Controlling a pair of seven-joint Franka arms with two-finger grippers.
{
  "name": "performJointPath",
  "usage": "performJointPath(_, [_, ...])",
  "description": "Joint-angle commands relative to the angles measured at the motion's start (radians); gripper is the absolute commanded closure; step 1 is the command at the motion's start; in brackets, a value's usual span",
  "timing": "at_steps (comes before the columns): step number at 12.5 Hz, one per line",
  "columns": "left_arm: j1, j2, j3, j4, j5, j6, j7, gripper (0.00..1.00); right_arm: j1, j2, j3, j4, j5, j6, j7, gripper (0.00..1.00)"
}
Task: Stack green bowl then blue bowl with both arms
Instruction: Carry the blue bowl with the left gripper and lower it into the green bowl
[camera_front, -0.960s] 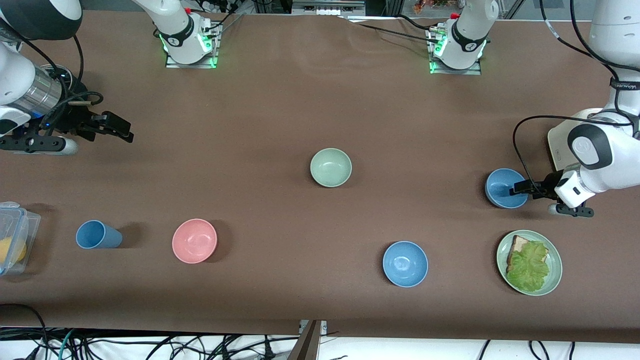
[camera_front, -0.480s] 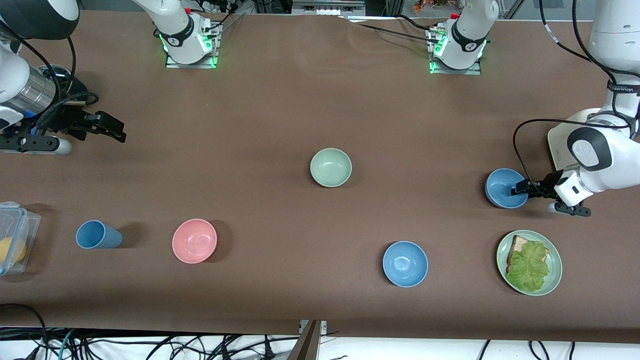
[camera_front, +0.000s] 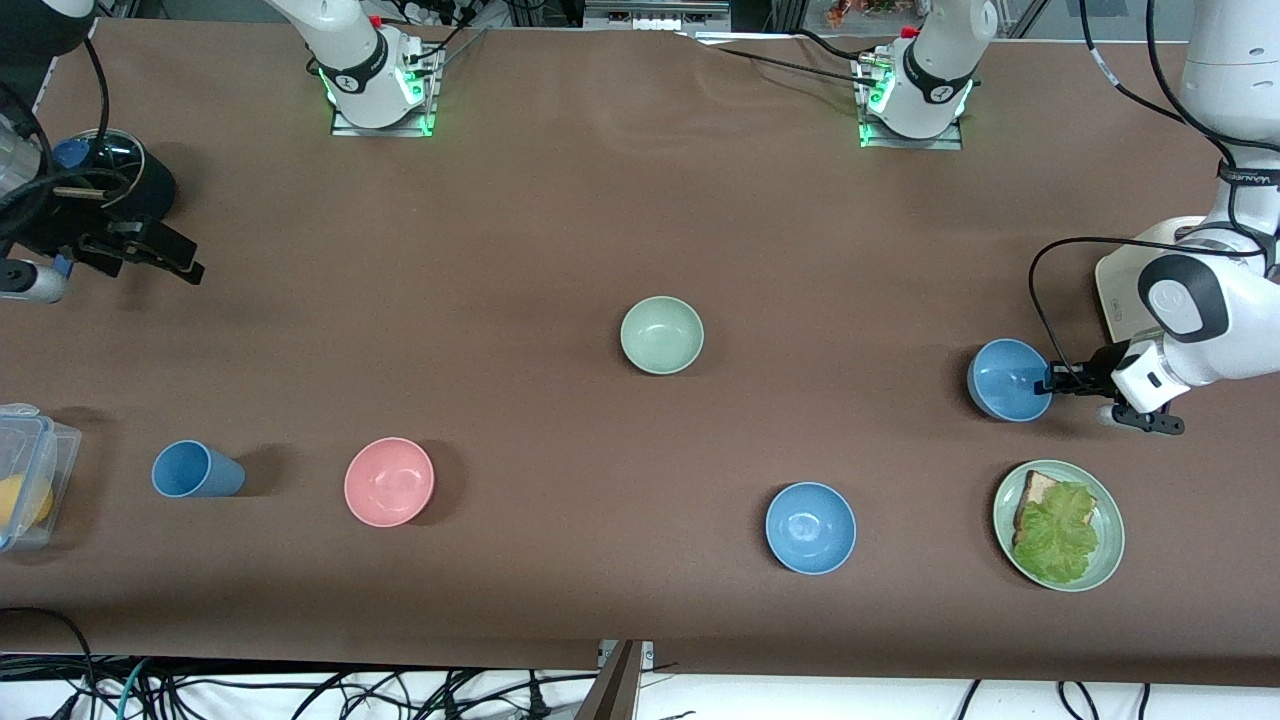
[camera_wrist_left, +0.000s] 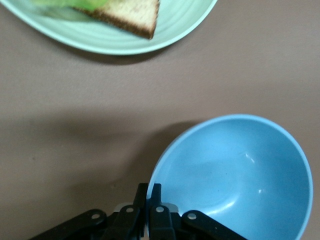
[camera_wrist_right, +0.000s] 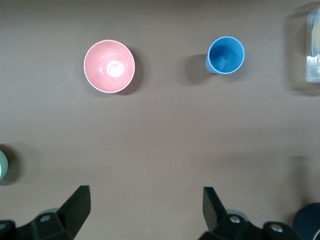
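Note:
My left gripper will release the blue bowl inside the green bowl (camera_front: 662, 335) in the middle of the table, where I will let it go. The blue bowl is now held near the toaster.
The green bowl (camera_front: 661, 335) sits upright mid-table; its edge shows in the right wrist view (camera_wrist_right: 2, 165). My left gripper (camera_front: 1048, 380) is shut on the rim of a blue bowl (camera_front: 1005, 380) at the left arm's end of the table. In the left wrist view the fingers (camera_wrist_left: 149, 189) pinch that bowl's rim (camera_wrist_left: 235, 170), one inside and one outside. A second blue bowl (camera_front: 810, 527) stands nearer the front camera. My right gripper (camera_front: 180, 262) is open and empty over the right arm's end of the table, its fingers wide apart (camera_wrist_right: 145, 200).
A green plate (camera_front: 1105, 565) with bread and lettuce lies near the held bowl and also shows in the left wrist view (camera_wrist_left: 125, 42). A pink bowl (camera_front: 389, 481), a blue cup (camera_front: 195, 469) and a clear container (camera_front: 25, 480) stand toward the right arm's end.
My right gripper has drawn back toward its end of the table. My left gripper has closed on the blue bowl's rim, and the bowl has shifted slightly.

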Motion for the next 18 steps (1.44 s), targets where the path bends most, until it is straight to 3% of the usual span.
performJointPath(1, [-0.069,-0.046,-0.002,0.105,-0.025,-0.146,-0.047,1.0,-0.001,0.018,0.007,0.036,-0.007,-0.029,-0.01,0.01])
performJointPath(4, [-0.24,-0.054,-0.008,0.215,-0.019,-0.226,-0.268,1.0,-0.001,0.02,0.007,0.036,-0.008,-0.036,-0.01,0.01])
performJointPath(10, [-0.612,-0.023,-0.008,0.261,-0.03,-0.213,-0.616,1.0,0.013,0.023,0.024,0.036,-0.001,-0.033,-0.007,0.01])
performJointPath(14, [-0.778,0.018,-0.008,0.261,-0.039,-0.081,-0.781,1.0,0.008,0.023,0.019,0.035,-0.001,-0.035,-0.01,0.01])
performJointPath(18, [-0.862,0.04,-0.008,0.242,-0.036,-0.052,-0.795,1.0,0.005,0.026,0.019,0.035,-0.001,-0.036,-0.01,0.01])
